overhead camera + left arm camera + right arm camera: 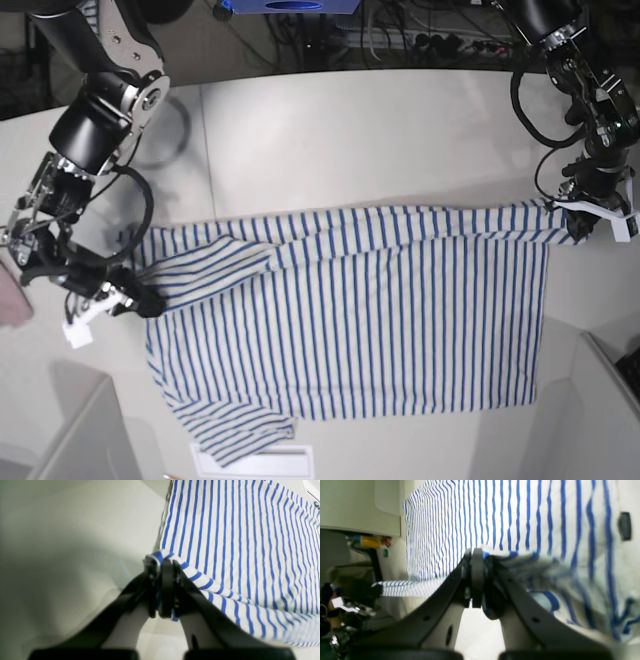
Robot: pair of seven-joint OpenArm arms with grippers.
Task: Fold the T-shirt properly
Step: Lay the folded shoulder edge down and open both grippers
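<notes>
My right gripper is going to let go of the gathered fold flat on the T-shirt's collar end (172, 331), nearer to me than the sleeve that sticks out.
The T-shirt (380, 330), white with thin blue stripes, lies spread across the light table (350, 140). One sleeve (235, 435) sticks out at the front left. My left gripper (162, 563) is shut on a bunched edge of the T-shirt (237, 542); in the base view this left gripper (577, 226) holds the far right corner. My right gripper (477, 553) is shut on a gathered fold of the T-shirt (475, 517), and a small dark tag (624, 526) shows nearby. In the base view the right gripper (143, 300) pinches the shirt's left side.
A pink cloth (10, 295) lies at the left edge of the table. A white flat piece (250, 462) peeks out below the shirt's front hem. Grey raised panels stand at the front left (70, 440) and front right (600, 410). Cables and equipment lie beyond the far edge.
</notes>
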